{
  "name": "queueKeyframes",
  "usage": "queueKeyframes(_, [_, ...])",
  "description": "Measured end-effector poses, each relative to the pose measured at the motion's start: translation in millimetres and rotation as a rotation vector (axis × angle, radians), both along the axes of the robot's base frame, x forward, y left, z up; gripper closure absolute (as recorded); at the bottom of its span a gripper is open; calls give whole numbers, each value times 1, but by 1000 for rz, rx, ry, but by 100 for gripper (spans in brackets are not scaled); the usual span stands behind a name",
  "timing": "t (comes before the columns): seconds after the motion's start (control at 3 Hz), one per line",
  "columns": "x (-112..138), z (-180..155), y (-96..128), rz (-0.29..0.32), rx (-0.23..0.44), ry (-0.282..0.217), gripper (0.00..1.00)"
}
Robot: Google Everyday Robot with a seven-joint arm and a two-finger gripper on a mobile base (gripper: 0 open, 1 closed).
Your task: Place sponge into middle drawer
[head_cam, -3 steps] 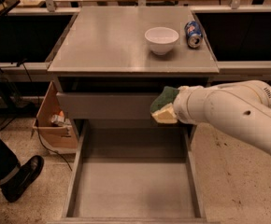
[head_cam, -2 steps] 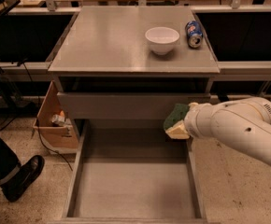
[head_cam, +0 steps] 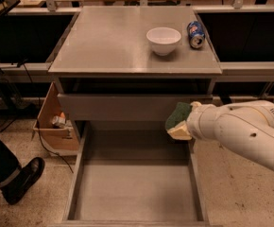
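Note:
My gripper is going to set the sponge down on the middle drawer's bare bottom [head_cam: 156, 179], a little off-centre toward the side that is nearest my arm. The sponge still hangs above the drawer.
The sponge [head_cam: 177, 116], dark green face over yellow foam, hangs tilted at the tip of my white arm. My gripper [head_cam: 188, 125] is shut on it, and the wrist hides most of the gripper. The sponge sits above the right rear corner of the middle drawer [head_cam: 132, 193]. That drawer is pulled fully open, a broad grey tray with a bare floor and low walls. The sponge does not touch the drawer floor. Just behind it is the plain grey front panel of the closed drawer above [head_cam: 123, 107].
A white bowl [head_cam: 163, 39] and a soda can [head_cam: 195, 34] lying on its side sit on the cabinet top [head_cam: 104, 41]. A cardboard box [head_cam: 55, 126] stands left of the cabinet. A person's leg and black shoe [head_cam: 21, 178] are at the lower left.
My arm has carried the sponge right and down, from in front of the closed drawer panel to above the open drawer's right rear corner. Over the last moment it has hardly moved.

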State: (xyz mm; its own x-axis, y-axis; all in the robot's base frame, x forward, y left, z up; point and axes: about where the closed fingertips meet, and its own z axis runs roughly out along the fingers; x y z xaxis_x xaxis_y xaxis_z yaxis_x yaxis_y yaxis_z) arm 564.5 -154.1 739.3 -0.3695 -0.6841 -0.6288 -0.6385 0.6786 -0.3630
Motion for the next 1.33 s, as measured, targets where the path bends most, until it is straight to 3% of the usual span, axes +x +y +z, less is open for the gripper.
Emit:
queueKeyframes(0.33, [-7, -36, -7, -2, -8, 5, 100])
queueKeyframes(1.0, [-22, -174, -28, -53, 43, 172, 100])
queueKeyframes(1.33, [-26, -241, -19, -66, 123, 258, 100])
